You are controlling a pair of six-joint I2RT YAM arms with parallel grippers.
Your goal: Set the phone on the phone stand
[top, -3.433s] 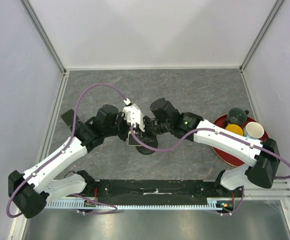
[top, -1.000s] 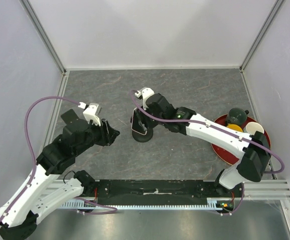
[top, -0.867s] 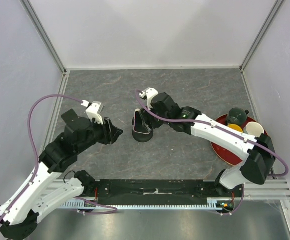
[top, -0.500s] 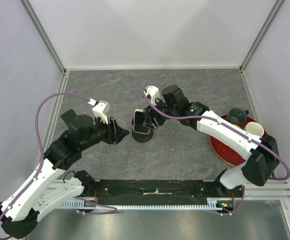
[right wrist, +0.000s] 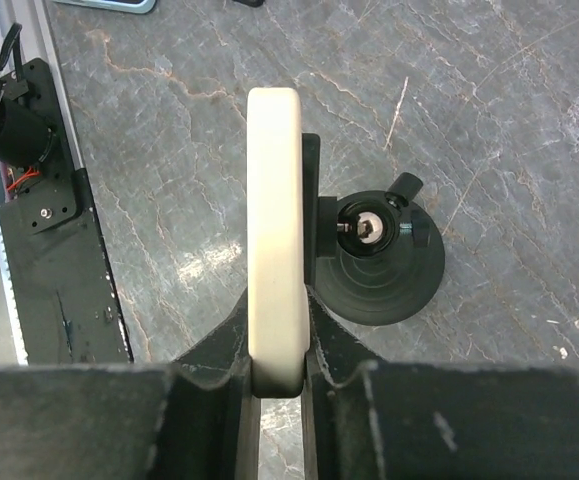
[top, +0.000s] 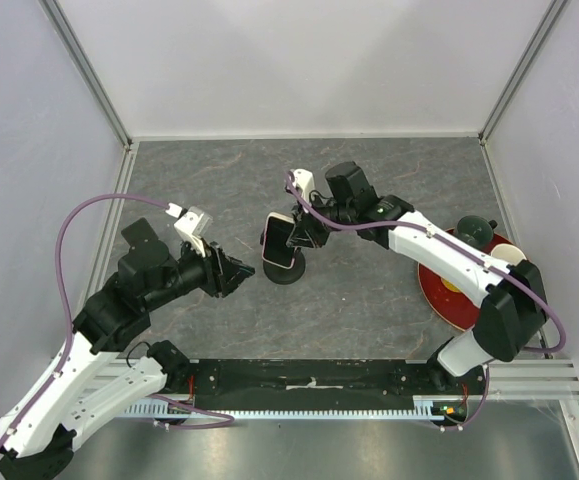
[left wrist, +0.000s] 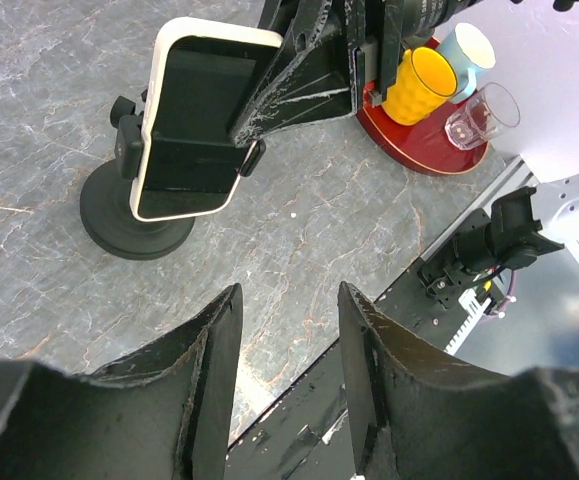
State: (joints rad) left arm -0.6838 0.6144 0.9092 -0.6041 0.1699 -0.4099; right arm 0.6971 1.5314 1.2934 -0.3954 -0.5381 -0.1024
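Observation:
The phone, now upright against the holder, and its black phone stand will be set down by my right gripper on the gray table, halfway to the back wall (top: 288, 205) (right wrist: 576, 211).
The phone (top: 280, 243), in a cream case with a dark screen, stands upright against the holder of the black phone stand (top: 289, 271). From the right, my right gripper (top: 304, 231) is shut on the phone's edge. In the right wrist view the phone (right wrist: 275, 220) is edge-on between the two fingers, with its back against the holder plate above the round base (right wrist: 379, 272). My left gripper (top: 231, 272) hovers open a little left of the stand and holds nothing. It faces the phone's screen (left wrist: 194, 120).
A red tray (top: 447, 300) at the right holds a dark green cup (top: 474, 230), a yellow cup (left wrist: 419, 85), a light blue cup (left wrist: 466, 50) and a clear glass (left wrist: 479, 115). A black rail (top: 309, 378) runs along the near table edge.
My right gripper has closed on the phone's edge; half a second ago its jaws stood open beside it. The left gripper has drawn back slightly toward the near left.

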